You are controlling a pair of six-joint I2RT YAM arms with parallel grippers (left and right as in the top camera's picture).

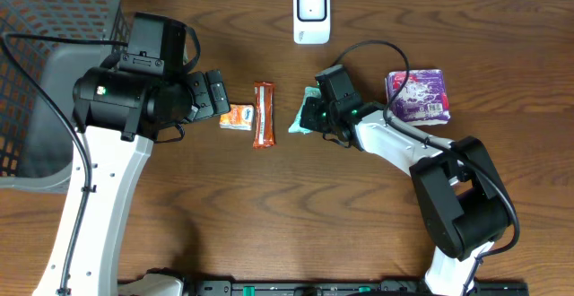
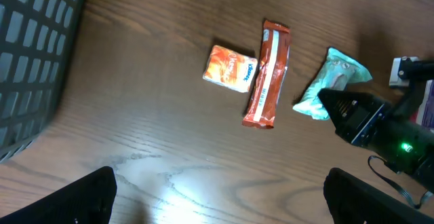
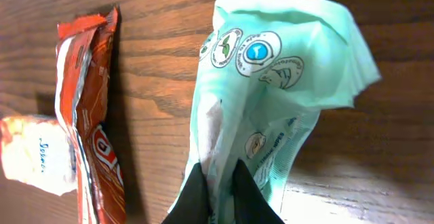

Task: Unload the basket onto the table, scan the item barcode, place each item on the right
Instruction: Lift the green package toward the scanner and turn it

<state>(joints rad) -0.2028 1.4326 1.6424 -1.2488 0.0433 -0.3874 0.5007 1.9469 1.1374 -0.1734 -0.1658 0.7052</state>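
Observation:
Next, my right gripper lets go of the mint-green packet on the wood [image 1: 359, 119] just beside the purple packet, facing the snack bar.
A mint-green packet [image 1: 297, 123] lies on the wooden table right of centre. My right gripper [image 1: 310, 117] is shut on its edge; in the right wrist view the two black fingertips [image 3: 196, 195] pinch a fold of the green packet [image 3: 285, 81]. The packet [image 2: 333, 83] still rests on the wood. My left gripper [image 2: 220, 197] hangs open above bare table with nothing between its fingers, left of a small orange packet [image 1: 237, 117]. A white scanner-like device [image 1: 311, 13] stands at the back edge.
A red snack bar [image 1: 263, 114] lies between the orange packet and the green one. A purple packet [image 1: 418, 96] sits at the right. A grey wire basket [image 1: 45, 63] fills the left side.

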